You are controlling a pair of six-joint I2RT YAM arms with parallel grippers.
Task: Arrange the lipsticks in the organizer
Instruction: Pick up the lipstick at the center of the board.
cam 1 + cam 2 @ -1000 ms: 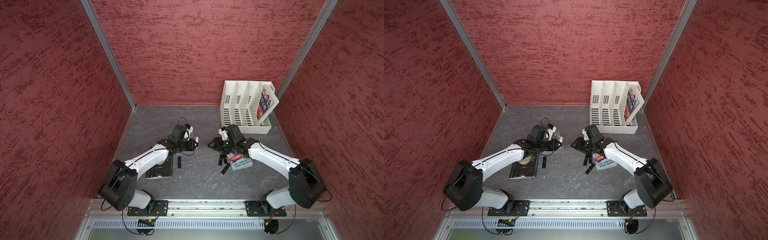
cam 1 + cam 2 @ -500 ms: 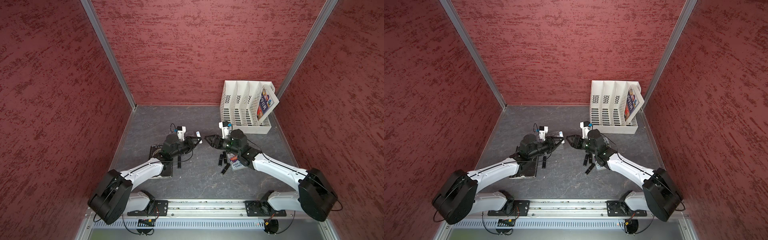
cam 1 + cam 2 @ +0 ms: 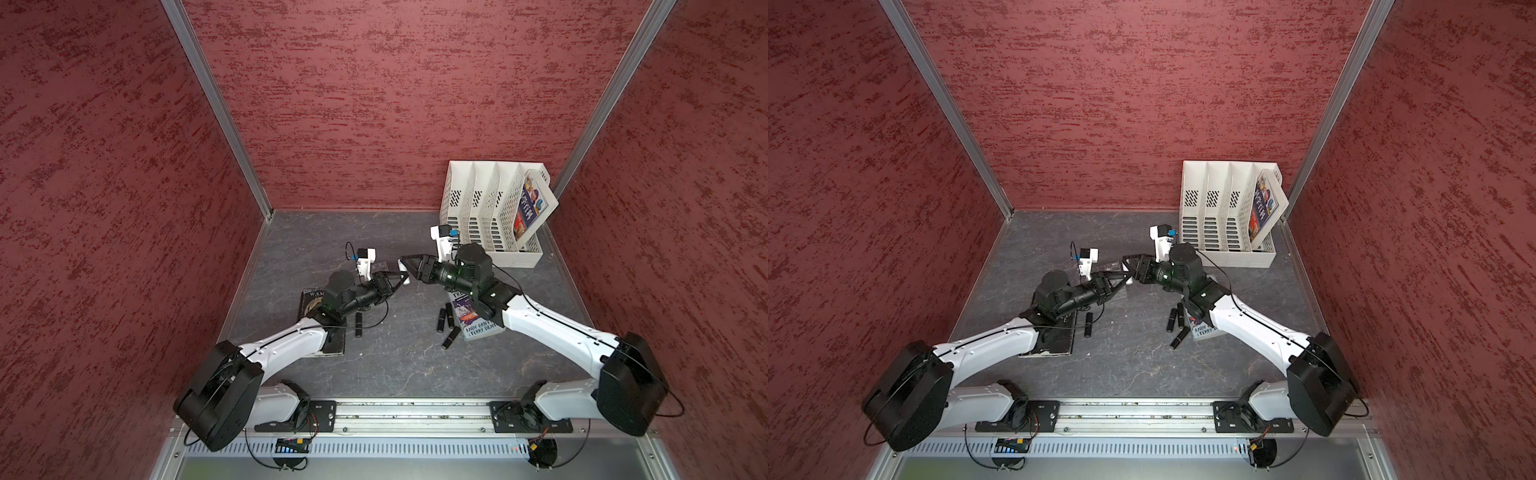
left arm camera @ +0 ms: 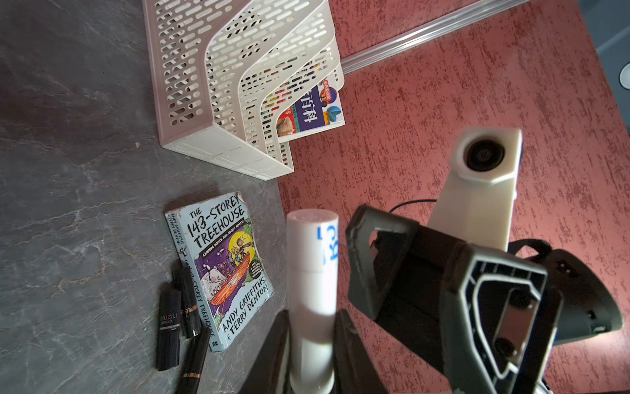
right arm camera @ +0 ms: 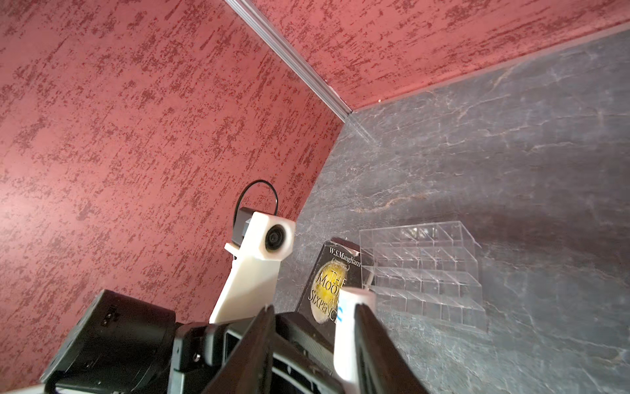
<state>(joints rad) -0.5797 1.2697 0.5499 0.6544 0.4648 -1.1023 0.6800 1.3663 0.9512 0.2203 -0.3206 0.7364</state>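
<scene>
The white lipstick lies crosswise in the robot's left gripper, so next the right gripper takes the lipstick's loose end [image 4: 313, 226] to let the left gripper regrip the lipstick lengthwise.
My left gripper [image 4: 312, 319] is shut on the lower part of a white lipstick [image 4: 312, 269] with blue print, held above the table's middle. The right gripper [image 5: 315, 341] faces it tip to tip in both top views [image 3: 406, 261]. It stands open. In the right wrist view the white lipstick's [image 5: 351, 327] free end shows between its fingers, against one and apart from the other. Three black lipsticks [image 4: 168, 327] lie beside a pale blue book [image 4: 228, 269]. Another black lipstick [image 3: 358, 324] lies near the left arm. The clear organizer [image 5: 426, 273] stands on the table below the grippers.
A dark book [image 5: 330, 283] lies next to the organizer, partly under the left arm [image 3: 291, 345]. A white perforated file rack [image 3: 490, 216] with a colourful book in it stands at the back right. Red walls close in three sides.
Both wrists lifted from the table and turned toward each other. The left one brought the white lipstick up to the right gripper's tips. The right jaws have narrowed.
</scene>
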